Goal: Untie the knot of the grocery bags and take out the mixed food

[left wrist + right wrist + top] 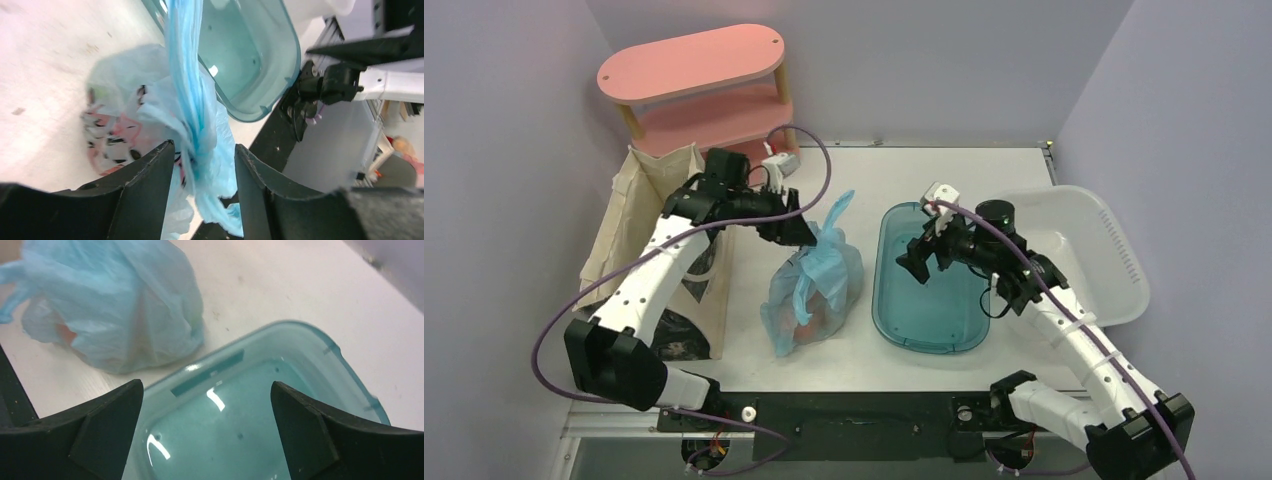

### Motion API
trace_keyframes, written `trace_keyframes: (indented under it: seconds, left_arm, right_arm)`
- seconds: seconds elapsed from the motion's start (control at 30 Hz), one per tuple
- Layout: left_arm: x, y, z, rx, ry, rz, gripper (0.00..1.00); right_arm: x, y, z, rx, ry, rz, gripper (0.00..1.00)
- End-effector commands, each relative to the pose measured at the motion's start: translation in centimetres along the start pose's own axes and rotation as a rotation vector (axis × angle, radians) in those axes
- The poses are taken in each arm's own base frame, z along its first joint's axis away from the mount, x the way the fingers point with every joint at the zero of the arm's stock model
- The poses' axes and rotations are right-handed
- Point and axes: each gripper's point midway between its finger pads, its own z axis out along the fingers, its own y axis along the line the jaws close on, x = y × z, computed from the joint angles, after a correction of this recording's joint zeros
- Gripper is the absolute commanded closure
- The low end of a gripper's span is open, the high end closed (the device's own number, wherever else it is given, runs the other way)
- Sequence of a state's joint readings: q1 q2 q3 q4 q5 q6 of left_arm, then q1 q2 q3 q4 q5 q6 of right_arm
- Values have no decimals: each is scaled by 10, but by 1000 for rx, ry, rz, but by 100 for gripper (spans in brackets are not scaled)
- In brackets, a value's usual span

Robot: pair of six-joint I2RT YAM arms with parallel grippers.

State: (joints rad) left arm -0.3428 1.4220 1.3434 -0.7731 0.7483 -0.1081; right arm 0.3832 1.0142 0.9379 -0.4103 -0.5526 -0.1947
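The bag's twisted handles bunch its opening shut; next my open left gripper should back away from them, pinch the bag's printed side (pixel 120 135) and pull it open.
The light blue grocery bag (pixel 819 285) stands on the table, its twisted handles (pixel 836 215) sticking up. My left gripper (pixel 807 235) is at those handles. In the left wrist view the blue handle strip (pixel 187 75) runs down between the parted fingers (pixel 150 185), loose in the gap of the left gripper (pixel 204 150), which is open. Something orange (pixel 65 332) and red-and-black print (pixel 110 135) show through the plastic; I cannot tell the food items apart. My right gripper (pixel 914 265) hangs wide open over the teal tub (pixel 929 290), holding nothing (pixel 207 390).
A beige canvas tote (pixel 649 215) stands left of the bag under the left arm. A pink three-level shelf (pixel 694 70) is at the back left. A clear white bin (pixel 1084 250) sits right of the teal tub (pixel 260 415).
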Motion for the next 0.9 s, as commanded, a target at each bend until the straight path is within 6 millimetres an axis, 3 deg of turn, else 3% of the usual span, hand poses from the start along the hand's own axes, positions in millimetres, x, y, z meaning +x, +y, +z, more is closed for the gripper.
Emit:
trace_keyframes:
  seconds: [0.0, 0.03, 0.07, 0.13, 0.17, 0.23, 0.33, 0.37, 0.5, 0.57, 0.6, 0.63, 0.77, 0.87]
  left_arm:
    - [-44, -27, -66, 35, -208, 193, 54]
    - [-46, -17, -77, 6, -238, 218, 53]
    - [-43, -20, -85, 11, -264, 244, 53]
    - [-39, -15, -100, -17, -322, 297, 52]
    - [-39, -11, -105, -40, -345, 318, 52]
    - [-33, -8, -110, -85, -385, 370, 52]
    - [-23, -7, -114, -133, -423, 424, 51]
    - [-21, -7, -115, -139, -423, 440, 51]
    - [-5, -8, -113, -135, -390, 518, 51]
    - [4, -11, -112, -122, -370, 595, 51]
    - [10, -15, -113, -114, -366, 630, 51]
    - [14, -13, -111, -122, -354, 680, 51]
    - [24, -11, -102, -139, -318, 843, 51]
    - [27, -18, -85, -109, -285, 961, 52]
  right_arm:
    - [-63, 24, 16, 7, -232, -131, 5]
    - [-68, 42, 20, -36, -245, -151, 5]
    - [-72, 46, 26, -33, -254, -157, 5]
    - [-81, 77, 38, -92, -281, -178, 5]
    - [-84, 83, 41, -99, -286, -175, 5]
    - [-95, 104, 49, -148, -318, -198, 5]
    - [-94, 133, 66, -223, -297, -221, 5]
    - [-99, 137, 68, -231, -304, -223, 5]
    - [-83, 144, 91, -249, -233, -228, 13]
    - [-72, 140, 101, -234, -200, -244, 29]
    - [-67, 139, 104, -229, -187, -252, 42]
    - [-66, 138, 104, -225, -185, -254, 48]
    - [-69, 141, 99, -248, -196, -254, 97]
    - [-73, 144, 93, -263, -221, -244, 100]
